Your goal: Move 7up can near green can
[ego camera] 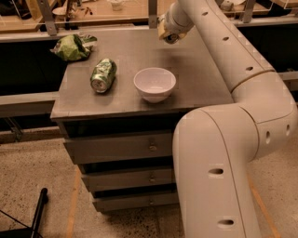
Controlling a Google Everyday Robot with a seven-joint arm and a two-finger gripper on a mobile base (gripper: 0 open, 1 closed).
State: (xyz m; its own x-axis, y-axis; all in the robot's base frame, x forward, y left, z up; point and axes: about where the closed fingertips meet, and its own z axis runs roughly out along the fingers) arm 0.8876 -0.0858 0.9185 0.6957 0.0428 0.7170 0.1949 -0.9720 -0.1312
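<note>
Next, my gripper puts the 7up can down close beside the green can, just behind the white bowl point(125, 62).
The green can point(103, 75) lies on its side on the left part of the grey cabinet top point(195, 79), silver end facing the front. My gripper point(167, 31) hangs at the end of the white arm over the back middle of the cabinet top, well behind and to the right of the green can. The wrist covers most of it. A pale shape shows at its tip, but I cannot make out what it is. The 7up can does not show plainly anywhere; it is hidden or out of view.
A white bowl point(154, 83) stands just right of the green can, between it and the gripper. A wrinkled green bag point(72, 46) lies at the back left corner. A rail and a cluttered counter point(111, 11) run behind. Drawers point(121, 148) sit below the top.
</note>
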